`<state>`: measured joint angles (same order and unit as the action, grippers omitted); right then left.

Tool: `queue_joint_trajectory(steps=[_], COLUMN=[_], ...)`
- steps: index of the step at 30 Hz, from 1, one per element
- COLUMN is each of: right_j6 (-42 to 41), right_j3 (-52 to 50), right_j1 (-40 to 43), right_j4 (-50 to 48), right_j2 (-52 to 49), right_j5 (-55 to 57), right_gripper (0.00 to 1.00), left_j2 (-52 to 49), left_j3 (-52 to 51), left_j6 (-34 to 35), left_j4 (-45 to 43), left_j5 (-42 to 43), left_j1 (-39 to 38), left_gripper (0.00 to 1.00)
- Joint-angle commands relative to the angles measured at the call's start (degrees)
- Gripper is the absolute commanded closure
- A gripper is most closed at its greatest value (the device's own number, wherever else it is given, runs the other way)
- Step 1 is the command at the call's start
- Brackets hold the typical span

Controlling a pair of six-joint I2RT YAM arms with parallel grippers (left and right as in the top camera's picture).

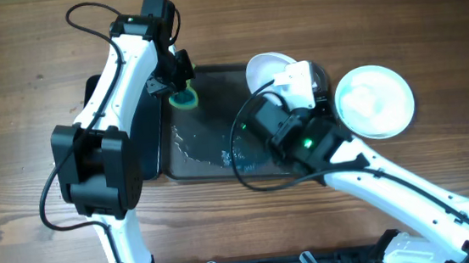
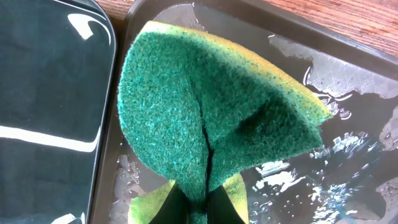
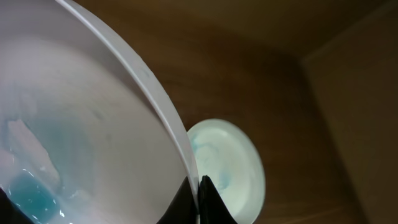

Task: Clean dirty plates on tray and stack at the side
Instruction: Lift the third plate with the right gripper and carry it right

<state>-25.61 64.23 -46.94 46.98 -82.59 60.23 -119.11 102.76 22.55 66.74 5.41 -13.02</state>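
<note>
The robot's right gripper should release its tilted plate on top of the white plate (image 1: 374,102) (image 3: 226,170) that lies beside the grey tray.
My left gripper (image 1: 181,87) is shut on a folded green-and-yellow sponge (image 1: 185,99), held over the far left corner of the wet dark grey tray (image 1: 212,163); the sponge fills the left wrist view (image 2: 211,118). My right gripper (image 1: 286,84) is shut on the rim of a white plate (image 1: 265,67), held tilted over the tray's far right. In the right wrist view this plate (image 3: 81,137) holds bluish water near its low side. A second white plate (image 1: 374,100) with a faint blue smear lies on the table right of the tray, also in the right wrist view (image 3: 227,165).
A glossy black tray (image 2: 43,93) lies just left of the grey tray, mostly under my left arm in the overhead view (image 1: 152,139). Water lies in patches (image 1: 219,154) on the grey tray's floor. The wooden table (image 1: 10,100) surrounds both trays.
</note>
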Motion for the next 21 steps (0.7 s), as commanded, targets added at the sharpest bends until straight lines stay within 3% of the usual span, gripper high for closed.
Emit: queue_joint_trajectory(steps=[1,6,11,15,21], right_j6=[0.17,0.22,0.55,0.50,0.55], right_j3=[1.14,1.14,1.14,1.11,1.01], right_j1=[-3.26,-6.08,-6.12,-5.16,2.38], right_j4=[0.00,-0.15,-0.68,-0.68,-4.66], right_j2=[1.22,1.22,1.22,1.22,1.22], right_j5=[17.27,26.88,24.41,8.68,-33.16], right_gripper=[0.96,0.96,0.96,0.96,0.96], left_j2=[1.03,1.03,1.03,1.03,1.99], left_j3=[0.63,0.63,0.63,0.63,0.76], left_j6=[-1.18,-1.16,-1.18,-1.16,-1.07], left_j4=[0.46,0.44,0.44,0.76,5.62], left_j5=[-0.96,-0.96,-1.01,-2.93,-7.06], left_j1=[0.07,0.04,0.07,0.09,3.02], left_gripper=[0.96,0.96,0.96,0.96,0.96])
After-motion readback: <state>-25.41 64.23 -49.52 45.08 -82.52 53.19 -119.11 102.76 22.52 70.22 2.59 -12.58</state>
